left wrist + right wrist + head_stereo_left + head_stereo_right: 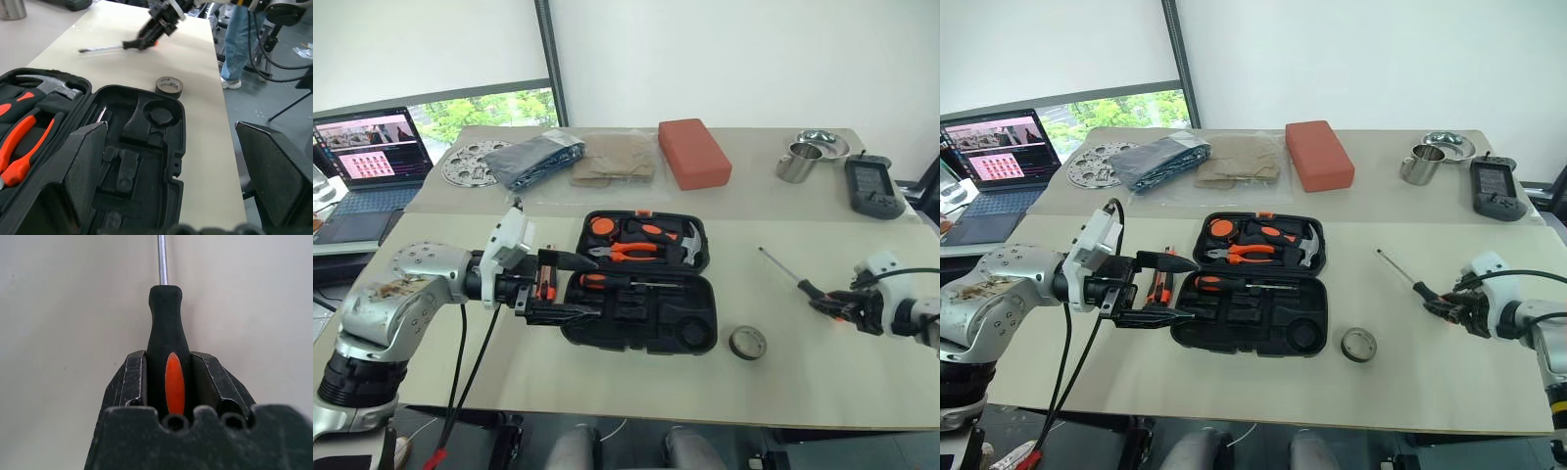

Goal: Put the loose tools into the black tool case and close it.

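The robot's right gripper should release the second long screwdriver alongside the other screwdriver's shaft (656, 292) in the black tool case.
The black tool case (690, 338) lies open in the middle of the table. It holds orange-handled pliers (626, 252), a hammer (690, 245) and one black-and-orange screwdriver (612, 281). My left gripper (1195, 289) stands open at the case's left edge, pointing across it. The utility knife (1163, 284) lies on the table just behind its fingertips. To the right, my right gripper (837, 304) is shut on the handle of the second long screwdriver (168, 333), whose shaft (780, 268) is held up off the table. The tape roll (747, 343) sits near the case's front right corner.
Along the back of the table are a red block (693, 152), bagged cloths (578, 159), a perforated metal disc (468, 163), a steel cup (798, 163), a bowl (824, 143) and a dark handheld device (873, 186). A laptop (372, 152) stands far left. A person's legs (239, 44) are at the near edge of the table.
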You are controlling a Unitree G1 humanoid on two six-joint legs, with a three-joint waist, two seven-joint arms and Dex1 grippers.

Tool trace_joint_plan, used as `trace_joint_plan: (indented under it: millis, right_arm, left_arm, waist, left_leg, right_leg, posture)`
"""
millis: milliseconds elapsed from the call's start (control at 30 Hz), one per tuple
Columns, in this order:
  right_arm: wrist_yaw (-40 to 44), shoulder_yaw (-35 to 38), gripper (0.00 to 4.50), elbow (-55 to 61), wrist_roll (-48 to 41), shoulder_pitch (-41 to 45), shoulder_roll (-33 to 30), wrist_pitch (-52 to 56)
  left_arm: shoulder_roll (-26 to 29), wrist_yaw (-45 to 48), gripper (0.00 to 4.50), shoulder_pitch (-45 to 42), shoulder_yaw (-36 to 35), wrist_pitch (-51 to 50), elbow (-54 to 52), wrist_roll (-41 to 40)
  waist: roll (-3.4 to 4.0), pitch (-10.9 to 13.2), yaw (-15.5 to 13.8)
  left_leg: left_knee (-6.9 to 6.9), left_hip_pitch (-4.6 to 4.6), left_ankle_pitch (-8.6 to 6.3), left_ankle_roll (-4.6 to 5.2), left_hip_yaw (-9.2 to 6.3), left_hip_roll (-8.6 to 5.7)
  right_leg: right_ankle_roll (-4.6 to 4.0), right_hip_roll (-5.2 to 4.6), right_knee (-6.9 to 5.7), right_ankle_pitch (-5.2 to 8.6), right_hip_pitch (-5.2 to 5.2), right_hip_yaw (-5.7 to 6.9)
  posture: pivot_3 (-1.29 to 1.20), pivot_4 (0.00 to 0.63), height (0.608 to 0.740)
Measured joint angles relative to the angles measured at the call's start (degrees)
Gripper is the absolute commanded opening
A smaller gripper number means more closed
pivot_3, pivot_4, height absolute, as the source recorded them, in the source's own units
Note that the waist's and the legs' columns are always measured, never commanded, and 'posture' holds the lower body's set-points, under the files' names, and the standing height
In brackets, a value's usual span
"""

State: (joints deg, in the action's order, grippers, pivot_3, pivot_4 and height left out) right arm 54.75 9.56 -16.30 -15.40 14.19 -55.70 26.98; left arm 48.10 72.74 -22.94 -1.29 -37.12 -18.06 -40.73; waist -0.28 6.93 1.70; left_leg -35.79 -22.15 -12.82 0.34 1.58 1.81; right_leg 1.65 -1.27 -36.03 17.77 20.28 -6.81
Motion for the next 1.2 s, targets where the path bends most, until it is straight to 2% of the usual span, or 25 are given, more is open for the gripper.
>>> trace_joint_plan:
  millis: [133, 267, 433, 600, 933, 1000, 1067, 1200]
  right_arm:
    - [4.7, -1.3, 0.97, 9.2, -3.9, 3.8, 5.1, -3.0]
    - [8.9, -9.2, 0.97, 16.0, -2.4, 7.4, 6.2, -5.9]
    - [11.7, -19.2, 0.97, 15.0, 2.3, 14.9, 12.0, -9.3]
    - [14.6, -25.0, 0.97, 11.9, 5.2, 18.4, 15.4, -10.5]
    - [16.8, -27.0, 0.97, 8.9, 6.9, 18.9, 17.4, -12.3]
    - [17.5, -27.0, 1.97, 8.7, 7.4, 18.9, 17.9, -13.0]
    - [17.7, -27.1, 2.46, 8.2, 7.4, 18.9, 18.1, -14.0]
    - [17.0, -26.8, 3.94, 7.8, 7.4, 19.0, 19.1, -14.4]
  left_arm:
    - [0.4, -0.2, 4.50, 1.3, -1.3, 0.0, -0.1, -0.1]
    - [2.7, -0.8, 4.50, 4.6, -4.7, -0.2, -0.7, -0.1]
    - [5.6, -2.2, 4.50, 11.6, -10.3, -0.7, -3.4, -0.3]
    - [6.3, -4.2, 4.50, 15.3, -13.6, -1.8, -6.1, -1.9]
    - [6.7, -6.9, 4.50, 17.3, -16.0, -3.1, -8.8, -3.6]
    - [7.2, -7.0, 4.50, 17.5, -16.1, -3.1, -8.8, -3.7]
    - [7.8, -7.0, 4.50, 17.5, -16.1, -3.1, -8.8, -3.7]
    - [7.9, -7.2, 4.50, 17.4, -16.0, -3.1, -8.8, -4.1]
  waist:
    - [0.00, 0.2, 1.3]
    - [0.08, 0.2, 1.2]
    - [-0.06, 0.2, 0.9]
    - [-0.05, 0.2, 0.4]
    - [-0.05, 0.2, 0.8]
    - [-0.05, 0.2, 0.9]
    - [-0.05, 0.2, 0.9]
    - [-0.05, 0.2, 0.9]
  left_leg:
    - [0.04, 0.04, 0.00, 0.00, -0.06, 0.12]
    - [0.05, 0.09, 0.00, 0.00, -0.14, 0.16]
    - [0.06, 0.09, 0.00, 0.00, -0.05, 0.14]
    - [0.09, 0.10, 0.00, 0.00, -0.14, 0.15]
    - [0.13, 0.19, 0.00, 0.00, -0.12, 0.17]
    - [0.13, 0.20, 0.00, -0.01, -0.11, 0.19]
    - [0.14, 0.21, 0.00, -0.01, -0.11, 0.18]
    - [0.14, 0.21, 0.00, -0.01, -0.11, 0.18]
  right_leg:
    - [0.00, 0.18, -0.07, 0.00, 0.02, -0.04]
    - [-0.01, 0.10, -0.09, 0.00, 0.02, 0.06]
    - [-0.03, -0.10, -0.07, -0.01, 0.03, 0.08]
    - [-0.06, -0.15, -0.13, -0.01, 0.04, 0.24]
    - [-0.13, -0.15, -0.19, -0.02, 0.04, 0.26]
    - [-0.14, -0.14, -0.19, -0.03, 0.05, 0.26]
    - [-0.15, -0.14, -0.19, -0.03, 0.05, 0.27]
    - [-0.16, -0.14, -0.19, -0.03, 0.05, 0.27]
  posture:
    - [0.00, 0.150, 0.740]
    - [0.00, 0.150, 0.740]
    - [0.00, 0.150, 0.740]
    - [0.00, 0.150, 0.740]
    - [0.00, 0.150, 0.740]
    - [0.00, 0.150, 0.740]
    - [0.00, 0.150, 0.740]
    - [0.00, 0.150, 0.740]
